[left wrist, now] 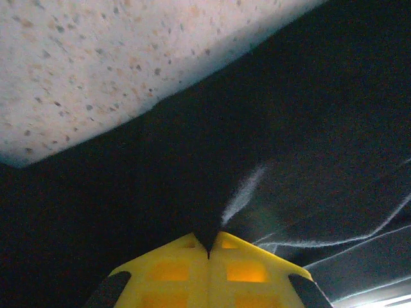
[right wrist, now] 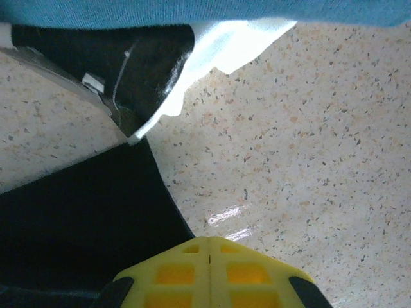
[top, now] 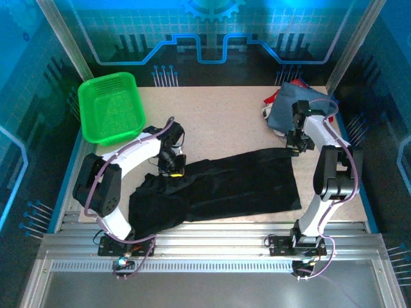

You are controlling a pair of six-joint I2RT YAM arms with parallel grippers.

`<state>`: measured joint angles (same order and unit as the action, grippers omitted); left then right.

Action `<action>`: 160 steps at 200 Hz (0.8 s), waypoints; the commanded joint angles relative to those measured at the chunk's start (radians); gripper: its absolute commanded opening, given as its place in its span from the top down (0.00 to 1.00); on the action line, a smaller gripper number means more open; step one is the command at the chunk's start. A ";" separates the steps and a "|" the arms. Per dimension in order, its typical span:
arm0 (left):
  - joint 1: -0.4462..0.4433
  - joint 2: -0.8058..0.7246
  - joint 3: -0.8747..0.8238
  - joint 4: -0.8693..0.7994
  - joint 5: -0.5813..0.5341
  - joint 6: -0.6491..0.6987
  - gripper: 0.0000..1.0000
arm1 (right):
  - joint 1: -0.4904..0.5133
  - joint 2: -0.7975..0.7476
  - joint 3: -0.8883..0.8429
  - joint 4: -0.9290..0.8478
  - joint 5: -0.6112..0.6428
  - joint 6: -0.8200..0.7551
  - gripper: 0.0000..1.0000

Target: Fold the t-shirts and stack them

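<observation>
The black t-shirt lies bunched in folds at the left gripper's fingers, so the robot should open that gripper, take the cloth (left wrist: 176, 224) close by and pull it outward, away from the robot's base.
A large black t-shirt (top: 218, 186) lies spread and partly folded across the middle of the table. My left gripper (top: 172, 168) sits on its upper left edge. In the left wrist view the yellow fingers (left wrist: 209, 247) are shut, with a fold of the black t-shirt (left wrist: 192, 179) pinched between their tips. My right gripper (top: 297, 142) hovers by the shirt's upper right corner. Its fingers (right wrist: 211, 247) are shut with nothing between them, over bare table just right of the black t-shirt's edge (right wrist: 77, 218). A pile of slate-blue, red and white t-shirts (top: 292, 102) lies at the back right.
A green mesh basket (top: 110, 106) stands at the back left. The speckled tabletop (top: 218, 119) is bare between the basket and the pile. The white shirt's edge (right wrist: 225, 45) and the blue cloth (right wrist: 192, 9) lie just beyond my right gripper.
</observation>
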<state>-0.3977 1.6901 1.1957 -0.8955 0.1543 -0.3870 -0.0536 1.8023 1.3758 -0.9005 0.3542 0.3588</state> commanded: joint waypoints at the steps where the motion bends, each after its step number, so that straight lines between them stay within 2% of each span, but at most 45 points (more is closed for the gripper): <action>1: 0.024 -0.040 0.043 -0.049 -0.007 0.028 1.00 | -0.014 0.013 0.045 -0.012 -0.011 -0.003 1.00; 39: 0.048 -0.030 0.066 -0.052 0.029 0.050 1.00 | -0.014 0.029 0.084 -0.024 -0.012 -0.009 1.00; 79: 0.049 -0.008 0.055 -0.045 0.002 0.049 0.87 | -0.014 0.033 0.081 -0.023 -0.022 -0.006 1.00; 98: 0.053 -0.019 0.050 -0.029 0.025 0.039 0.81 | -0.014 0.032 0.078 -0.023 -0.021 -0.008 1.00; 139: 0.053 -0.024 0.029 -0.030 0.044 0.045 0.77 | -0.014 0.035 0.081 -0.023 -0.023 -0.008 1.00; 160: 0.053 -0.023 0.026 -0.038 0.067 0.056 0.71 | -0.014 0.034 0.083 -0.025 -0.024 -0.006 1.00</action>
<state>-0.3542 1.6764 1.2373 -0.9112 0.1745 -0.3580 -0.0536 1.8244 1.4364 -0.9009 0.3431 0.3553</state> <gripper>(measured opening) 0.262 0.063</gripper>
